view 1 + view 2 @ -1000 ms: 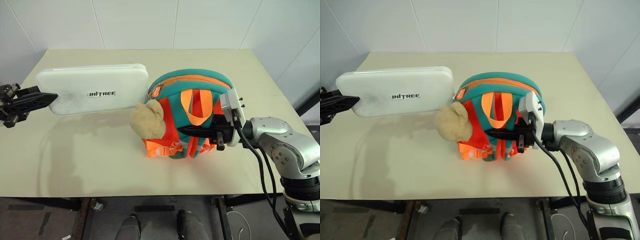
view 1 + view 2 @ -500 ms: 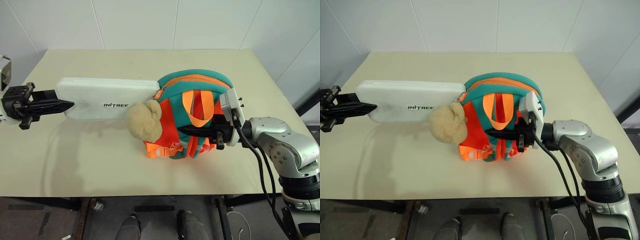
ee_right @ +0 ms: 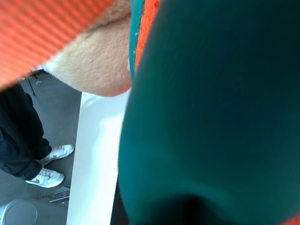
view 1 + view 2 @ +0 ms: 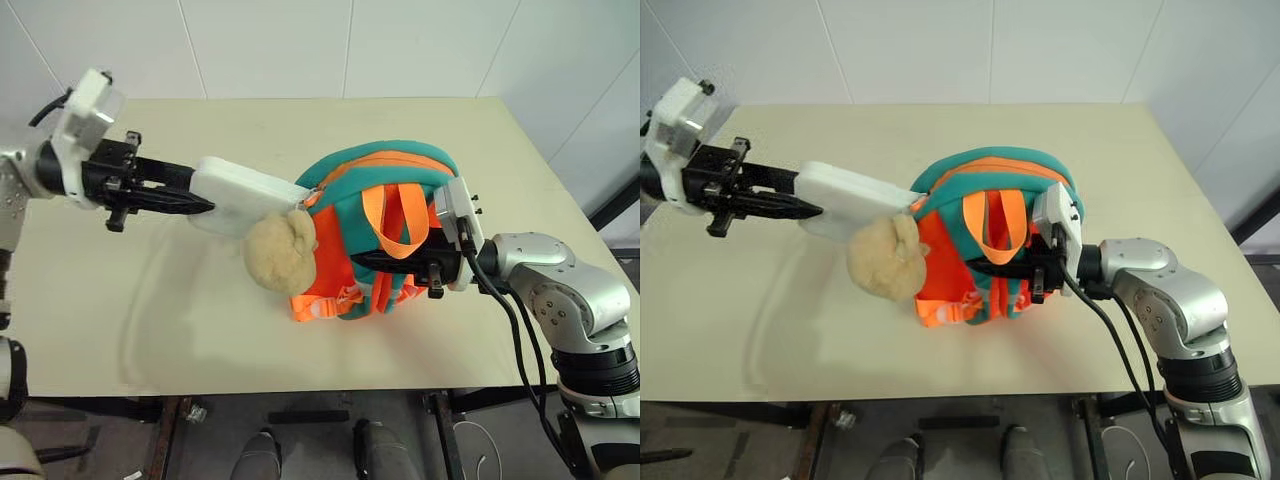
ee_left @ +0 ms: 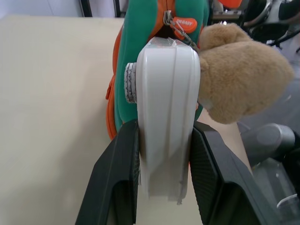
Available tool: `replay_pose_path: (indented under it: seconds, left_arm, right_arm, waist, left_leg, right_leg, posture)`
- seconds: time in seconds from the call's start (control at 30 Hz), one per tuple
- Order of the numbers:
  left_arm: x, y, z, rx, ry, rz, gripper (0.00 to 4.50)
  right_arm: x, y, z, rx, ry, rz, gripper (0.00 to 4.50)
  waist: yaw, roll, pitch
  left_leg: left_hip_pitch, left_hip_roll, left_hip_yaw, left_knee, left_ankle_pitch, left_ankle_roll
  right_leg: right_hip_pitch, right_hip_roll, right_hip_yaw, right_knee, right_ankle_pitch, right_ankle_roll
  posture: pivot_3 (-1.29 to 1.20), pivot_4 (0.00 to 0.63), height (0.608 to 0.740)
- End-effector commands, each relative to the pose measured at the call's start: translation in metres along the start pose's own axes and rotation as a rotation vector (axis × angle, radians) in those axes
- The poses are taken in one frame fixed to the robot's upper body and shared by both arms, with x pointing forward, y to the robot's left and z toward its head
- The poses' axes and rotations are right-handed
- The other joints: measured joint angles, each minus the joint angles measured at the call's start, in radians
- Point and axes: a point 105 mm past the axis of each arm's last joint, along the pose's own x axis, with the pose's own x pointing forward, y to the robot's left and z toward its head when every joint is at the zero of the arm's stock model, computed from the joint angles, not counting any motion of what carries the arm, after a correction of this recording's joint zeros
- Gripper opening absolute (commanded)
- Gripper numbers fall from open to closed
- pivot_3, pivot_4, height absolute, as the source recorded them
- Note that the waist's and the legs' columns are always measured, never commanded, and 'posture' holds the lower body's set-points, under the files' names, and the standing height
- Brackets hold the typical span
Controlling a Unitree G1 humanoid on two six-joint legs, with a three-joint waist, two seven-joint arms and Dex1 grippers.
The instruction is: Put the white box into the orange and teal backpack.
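The robot's left gripper should release the white box, now held at the zip opening, inside the backpack's open zip (image 4: 324, 190) (image 5: 165, 49), behind the beige plush.
The orange and teal backpack (image 4: 385, 180) stands mid-table, with its beige plush (image 4: 280, 252) hanging on its left side. My left gripper (image 4: 200, 190) is shut on the white box (image 4: 245, 193) and holds it off the table, turned on edge. The box's far end meets the zip opening on the backpack's left side. In the left wrist view the black fingers (image 5: 119, 178) clamp both flat faces of the box (image 5: 166, 108), which points at the zip pull (image 5: 180, 23). My right gripper (image 4: 375, 262) is shut on the backpack's front by the orange straps.
The beige table (image 4: 200, 330) has free room left of and in front of the backpack, and its front edge is near. White walls stand behind. In the right wrist view, a person's dark trouser legs and white shoes (image 3: 47, 173) show on the floor beside the table.
My left gripper has carried the white box to the right and a little down, rolling it onto its edge. The box's end now meets the backpack's opening. The right gripper has kept still.
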Motion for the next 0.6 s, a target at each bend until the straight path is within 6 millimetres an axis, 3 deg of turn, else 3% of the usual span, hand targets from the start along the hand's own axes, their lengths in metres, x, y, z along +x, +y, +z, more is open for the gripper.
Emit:
replay_pose_path:
  seconds: [0.03, 0.17, 0.47, 0.6]
  left_arm:
    - [0.007, -0.004, 0.006, 0.053, 0.031, -0.090, 1.16]
    - [0.021, 0.002, 0.002, 0.041, 0.036, -0.073, 1.16]
    - [0.085, 0.025, -0.011, 0.007, -0.037, 0.055, 1.16]
    - [0.102, 0.032, -0.013, -0.040, -0.031, 0.112, 1.16]
  right_arm:
    - [0.001, 0.001, 0.013, -0.057, -0.037, 0.000, 0.00]
    - [0.003, 0.001, 0.014, -0.058, -0.040, -0.001, 0.00]
    - [0.006, 0.001, 0.014, -0.053, -0.044, -0.003, 0.00]
    - [0.007, 0.001, 0.013, -0.051, -0.044, -0.005, 0.00]
  waist:
    - [0.001, 0.000, 0.000]
    - [0.000, 0.000, 0.000]
    - [0.004, 0.000, 0.000]
    - [0.002, 0.000, 0.000]
  left_leg:
    - [0.000, 0.000, 0.000, 0.000, 0.000, 0.000]
    - [0.000, 0.000, 0.000, 0.001, 0.000, 0.000]
    - [0.000, 0.000, 0.000, 0.005, 0.000, 0.000]
    - [0.000, 0.000, 0.000, 0.006, 0.000, 0.000]
  right_leg:
    - [0.000, 0.000, 0.000, 0.000, 0.000, 0.000]
    - [0.000, 0.000, 0.000, 0.002, 0.000, 0.000]
    - [0.000, 0.000, 0.001, 0.005, 0.000, 0.000]
    - [0.000, 0.001, 0.002, 0.006, 0.000, 0.001]
  posture:
    - [0.00, 0.150, 0.740]
    - [0.00, 0.150, 0.740]
    - [0.00, 0.150, 0.740]
    - [0.00, 0.150, 0.740]
